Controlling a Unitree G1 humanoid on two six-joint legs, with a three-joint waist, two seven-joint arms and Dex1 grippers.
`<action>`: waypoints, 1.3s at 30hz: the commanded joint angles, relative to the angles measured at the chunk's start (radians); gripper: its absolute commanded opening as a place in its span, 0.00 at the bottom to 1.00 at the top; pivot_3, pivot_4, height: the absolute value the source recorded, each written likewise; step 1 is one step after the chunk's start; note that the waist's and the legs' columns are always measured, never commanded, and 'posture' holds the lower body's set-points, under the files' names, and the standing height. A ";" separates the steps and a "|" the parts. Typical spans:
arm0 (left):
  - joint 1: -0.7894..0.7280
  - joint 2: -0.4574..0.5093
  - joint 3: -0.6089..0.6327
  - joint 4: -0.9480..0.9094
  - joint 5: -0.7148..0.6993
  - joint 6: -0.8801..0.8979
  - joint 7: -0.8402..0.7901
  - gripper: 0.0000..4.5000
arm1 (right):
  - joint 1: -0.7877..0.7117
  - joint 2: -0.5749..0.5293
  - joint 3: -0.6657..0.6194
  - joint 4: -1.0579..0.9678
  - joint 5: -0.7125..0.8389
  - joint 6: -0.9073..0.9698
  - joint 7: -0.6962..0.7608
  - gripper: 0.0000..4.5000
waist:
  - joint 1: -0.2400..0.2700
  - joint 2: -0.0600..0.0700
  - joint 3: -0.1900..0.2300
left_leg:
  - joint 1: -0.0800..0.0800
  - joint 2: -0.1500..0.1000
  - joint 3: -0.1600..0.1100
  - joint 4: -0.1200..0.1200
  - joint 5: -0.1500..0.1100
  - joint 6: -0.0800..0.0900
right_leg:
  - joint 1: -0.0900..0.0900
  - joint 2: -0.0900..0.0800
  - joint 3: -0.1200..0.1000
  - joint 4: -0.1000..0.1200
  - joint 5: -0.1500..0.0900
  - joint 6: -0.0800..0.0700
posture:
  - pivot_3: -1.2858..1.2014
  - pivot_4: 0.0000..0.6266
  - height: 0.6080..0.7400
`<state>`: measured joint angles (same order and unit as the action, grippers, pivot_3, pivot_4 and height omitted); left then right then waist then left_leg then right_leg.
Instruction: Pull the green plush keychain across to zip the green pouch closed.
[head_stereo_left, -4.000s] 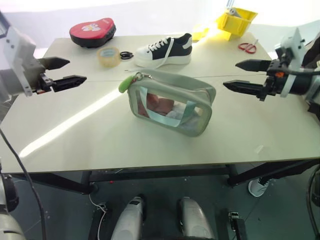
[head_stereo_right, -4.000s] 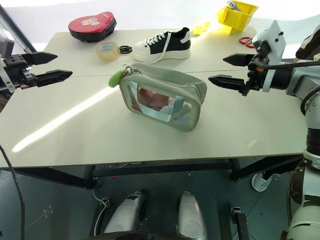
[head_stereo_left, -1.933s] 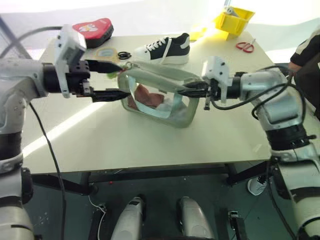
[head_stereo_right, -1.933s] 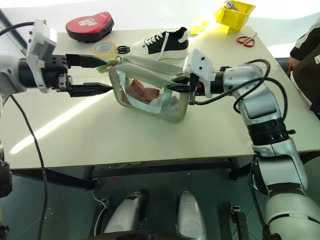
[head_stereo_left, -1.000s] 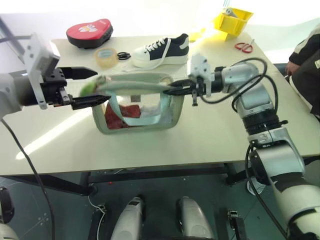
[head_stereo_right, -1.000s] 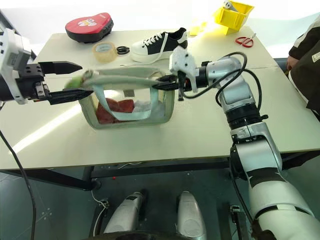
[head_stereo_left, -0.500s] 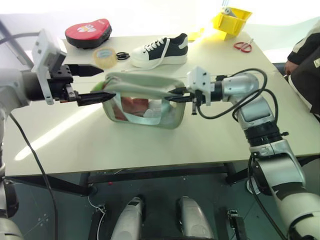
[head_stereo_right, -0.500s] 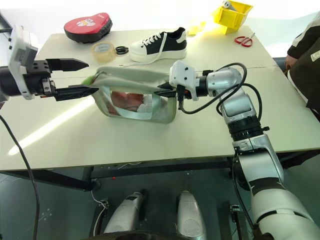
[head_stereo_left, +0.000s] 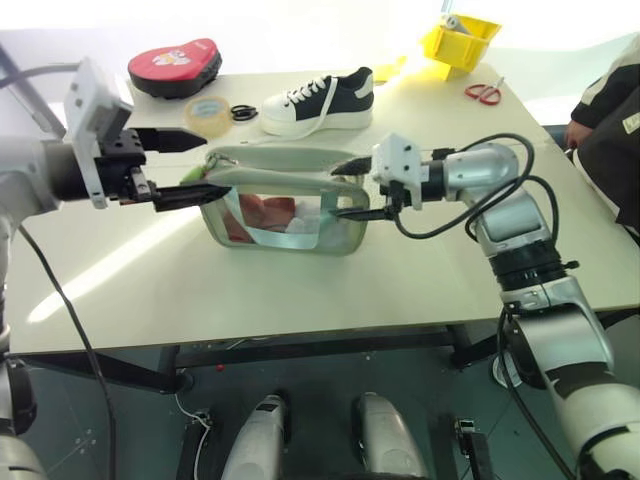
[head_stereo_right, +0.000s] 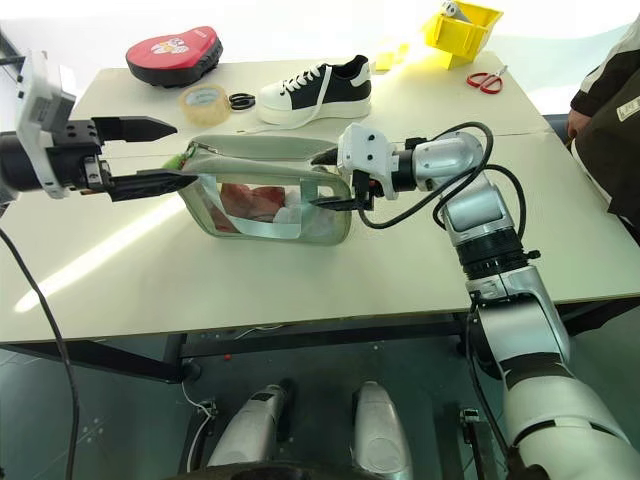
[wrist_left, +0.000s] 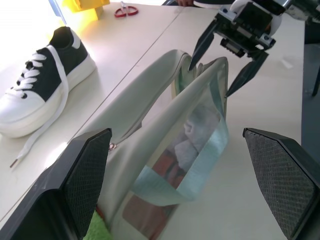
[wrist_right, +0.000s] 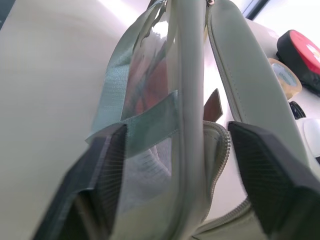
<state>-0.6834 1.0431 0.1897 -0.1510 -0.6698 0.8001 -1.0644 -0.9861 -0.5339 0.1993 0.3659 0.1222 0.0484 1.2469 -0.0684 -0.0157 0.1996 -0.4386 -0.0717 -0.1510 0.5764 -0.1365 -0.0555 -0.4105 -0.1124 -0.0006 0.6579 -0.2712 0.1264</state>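
Note:
The green plush keychain hangs off the pouch's end, so the robot's right gripper will pinch the pouch's open rim (head_stereo_left: 340, 184) while the left gripper lays the keychain on top.
The green pouch (head_stereo_left: 285, 215) stands on the table between my two arms, with red and white things showing through its clear window. Its right end lies between the spread fingers of my right gripper (head_stereo_left: 337, 190), which is open and no longer pinches it. In the right wrist view the zipper teeth (wrist_right: 220, 165) at that end stand apart. My left gripper (head_stereo_right: 185, 152) is open at the pouch's left end. The green plush keychain (head_stereo_right: 177, 158) hangs there between its fingers, and its fuzzy green tip (wrist_left: 100, 231) lies low in the left wrist view.
Behind the pouch lie a black-and-white sneaker (head_stereo_left: 315, 98), a tape roll (head_stereo_left: 207, 108) and a red padded case (head_stereo_left: 175, 62). A yellow bin (head_stereo_left: 462, 35) and red scissors (head_stereo_left: 482, 92) sit at the far right. A person's arm (head_stereo_left: 605, 110) shows at the right edge.
My right gripper has opened and let go of the pouch's right end, which has settled a little lower on the table. The left gripper has stayed open at the keychain end.

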 joint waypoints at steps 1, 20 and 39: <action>0.014 0.024 0.058 -0.008 0.001 -0.007 0.012 1.00 | -0.043 -0.044 -0.063 -0.081 0.059 0.050 0.029 0.99 | 0.001 0.000 0.000 | 0.000 0.000 0.000 0.000 0.000 0.000 | 0.000 0.000 0.000 0.000 0.000 0.000 | 0.52 0.24 1.00; 0.025 0.039 0.072 -0.008 0.002 0.001 0.028 1.00 | 0.043 -0.037 -0.049 -0.112 0.045 0.065 -0.019 0.00 | 0.001 0.000 0.000 | 0.000 0.000 0.000 0.000 0.000 0.000 | 0.000 0.000 0.000 0.000 0.000 0.000 | 0.52 0.24 1.00; -0.013 -0.043 -0.014 0.448 0.178 -0.210 -0.066 1.00 | 0.010 -0.026 -0.048 -0.050 0.030 0.000 -0.021 0.00 | 0.008 0.000 0.000 | 0.001 0.000 0.001 0.000 0.000 0.000 | 0.001 0.000 0.000 0.000 0.000 0.000 | 0.52 0.24 1.00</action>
<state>-0.6737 0.9920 0.1696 0.3136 -0.4898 0.6006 -1.1218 -0.9469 -0.5633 0.1605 0.3206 0.1502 0.0589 1.2319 -0.0601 -0.0157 0.1993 -0.4374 -0.0719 -0.1504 0.5762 -0.1366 -0.0554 -0.4097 -0.1127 -0.0004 0.6579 -0.2711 0.1264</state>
